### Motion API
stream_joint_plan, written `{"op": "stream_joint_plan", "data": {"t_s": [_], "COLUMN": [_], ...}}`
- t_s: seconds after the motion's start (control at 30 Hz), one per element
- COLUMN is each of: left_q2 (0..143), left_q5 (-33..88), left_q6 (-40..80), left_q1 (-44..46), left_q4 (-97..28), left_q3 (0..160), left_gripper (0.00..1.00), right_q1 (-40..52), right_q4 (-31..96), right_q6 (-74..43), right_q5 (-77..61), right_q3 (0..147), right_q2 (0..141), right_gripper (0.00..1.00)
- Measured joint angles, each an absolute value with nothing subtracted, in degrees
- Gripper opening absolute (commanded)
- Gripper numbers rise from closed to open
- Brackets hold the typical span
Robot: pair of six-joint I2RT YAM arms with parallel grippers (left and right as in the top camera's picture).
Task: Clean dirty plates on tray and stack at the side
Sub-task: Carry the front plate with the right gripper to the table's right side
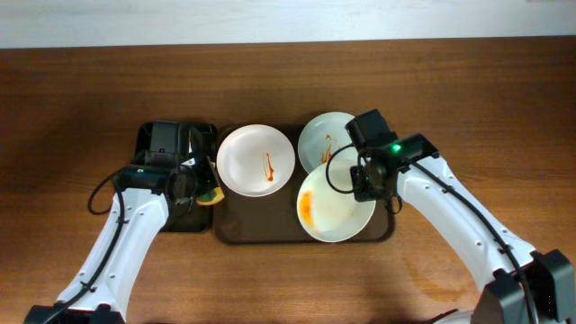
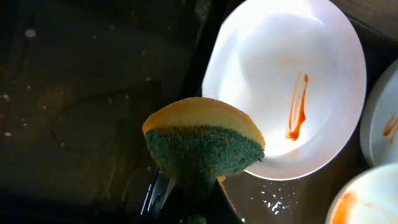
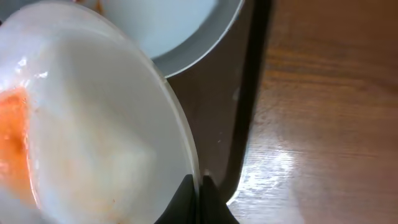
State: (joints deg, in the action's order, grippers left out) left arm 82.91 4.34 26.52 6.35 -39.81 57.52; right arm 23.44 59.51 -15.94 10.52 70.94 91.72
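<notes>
My right gripper is going to set the front plate, now tilted on the tray, down on the bare wooden table (image 1: pixel 458 168), beside the brown tray.
Two white plates lie on the dark brown tray (image 1: pixel 261 229), and a third is held above it. The left plate (image 1: pixel 256 159) (image 2: pixel 286 81) has one red sauce streak. The back right plate (image 1: pixel 322 137) (image 3: pixel 168 31) has a small streak. The front plate (image 1: pixel 331 207) (image 3: pixel 81 124) has an orange smear on its left side and is tilted. My right gripper (image 1: pixel 367 180) (image 3: pixel 198 186) is shut on this plate's right rim. My left gripper (image 1: pixel 200 184) (image 2: pixel 193 199) is shut on a yellow and green sponge (image 1: pixel 211 194) (image 2: pixel 202 140), held just left of the left plate, above the tray's left edge.
A smaller black tray (image 1: pixel 171 144) lies left of the brown tray, under my left arm. Bare wooden table (image 1: pixel 504 117) (image 3: pixel 329 112) lies right of the brown tray. Water drops (image 2: pixel 273 196) glisten on the tray near the left plate.
</notes>
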Motion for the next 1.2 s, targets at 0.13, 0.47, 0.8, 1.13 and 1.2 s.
{"op": "stream_joint_plan", "data": {"t_s": [0.13,0.47,0.8,1.13,1.2], "left_q2": [82.9,82.9,82.9,82.9,82.9], "left_q5": [-2.7,-9.3,-9.3,-9.5,-9.5], "left_q6": [26.5,26.5,26.5,26.5,26.5], "left_q1": [6.3,6.3,6.3,6.3,6.3], "left_q4": [-39.8,-39.8,-39.9,-40.1,-40.1], "left_q3": [57.5,57.5,57.5,57.5,57.5], "left_gripper": [0.0,0.0,0.0,0.0,0.0], "right_q1": [35.1,52.0,20.8,-24.1,-25.1], "right_q4": [61.6,58.4,58.9,53.8,52.8], "right_q6": [-17.5,-20.8,-32.0,-23.7,-23.5], "right_q5": [28.6,59.2,38.7,7.6,6.5], "right_q3": [73.9,74.0,74.1,74.6,74.6], "right_q2": [91.7,91.7,85.7,96.4,97.8], "right_gripper": [0.04,0.04,0.04,0.05,0.44]}}
